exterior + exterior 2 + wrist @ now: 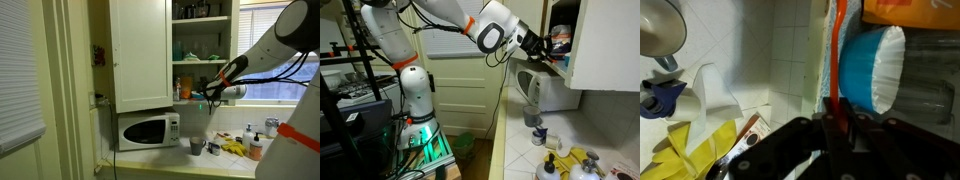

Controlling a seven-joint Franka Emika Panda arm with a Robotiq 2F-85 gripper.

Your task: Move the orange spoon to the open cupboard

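The orange spoon will be let go by my gripper along the lower shelf's front edge [197,101] [830,80], next to the blue bowl of white paper filters. The spoon is now held over that edge.
The orange spoon [840,50] shows in the wrist view as a thin orange handle that rises from between my fingers. My gripper [839,118] is shut on it. The spoon's far end reaches up past a blue bowl of white paper filters inside the open cupboard. In both exterior views my gripper [210,95] [548,52] is at the front of the cupboard's lower shelf [200,100], above the microwave [147,130]. The spoon itself shows only as a small bit of orange there.
The counter below holds a grey cup [197,146], yellow gloves [234,149] [685,150], bottles [249,135] and a dark blue object [662,95]. The cupboard's white door [140,55] hangs open. An orange box [910,12] stands on the shelf beside the bowl.
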